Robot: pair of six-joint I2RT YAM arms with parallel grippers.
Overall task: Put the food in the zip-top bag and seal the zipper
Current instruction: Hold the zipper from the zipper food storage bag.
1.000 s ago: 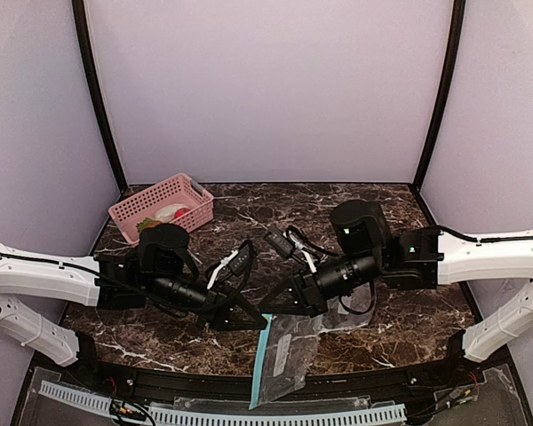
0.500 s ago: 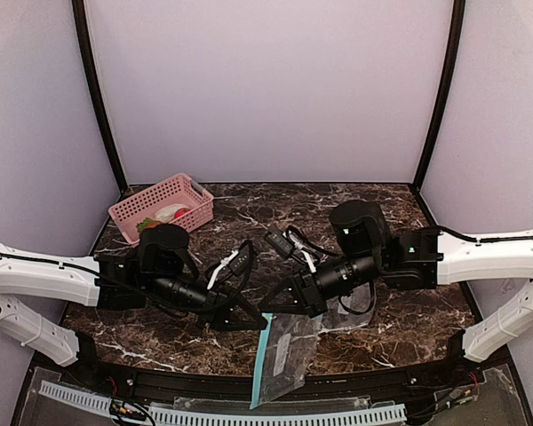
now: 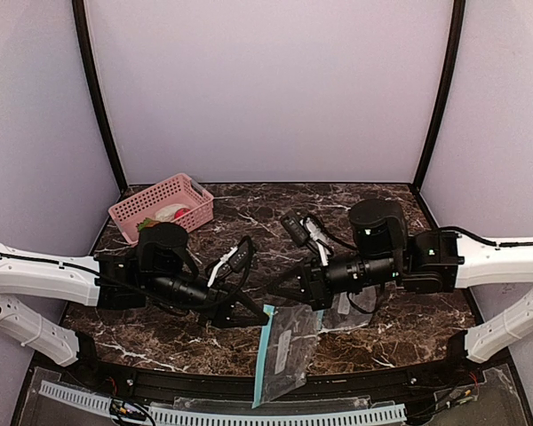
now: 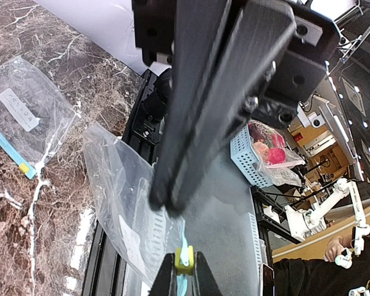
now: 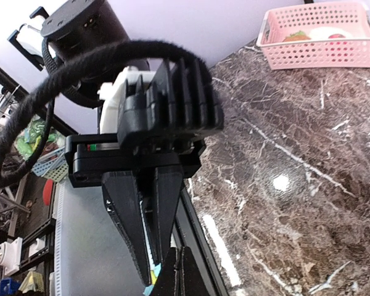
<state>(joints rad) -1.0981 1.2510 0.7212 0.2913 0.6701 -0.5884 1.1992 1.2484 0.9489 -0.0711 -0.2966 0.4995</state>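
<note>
Next, I open my right gripper's fingers, which are shut above the end of the blue strip, and pinch that end of the strip (image 4: 184, 237) beside the yellow slider before I pull the strip.
A clear zip-top bag (image 3: 289, 355) with a blue zipper strip hangs over the table's near edge between my two grippers. My left gripper (image 3: 251, 312) is shut on the bag's yellow slider (image 4: 184, 267), seen between its fingertips in the left wrist view. My right gripper (image 3: 278, 291) is shut on nothing, close to the bag's top edge; its dark fingers (image 4: 191, 123) loom in the left wrist view. The food lies in the pink basket (image 3: 195, 197) at the back left: a whitish piece (image 3: 169, 211), a red ball (image 3: 180, 213), a green sprig (image 3: 147, 224). The food is seen in the right wrist view.
A second clear bag (image 3: 346, 311) lies flat on the marble table (image 3: 249, 209) under the right arm; it also shows in the left wrist view (image 4: 24, 105). The black frame rail (image 3: 204, 383) runs along the near edge. The basket also shows in the right wrist view (image 5: 320, 54).
My right arm has drawn back to the right, and the bag's top edge has shifted slightly with it. My left arm has hardly moved.
</note>
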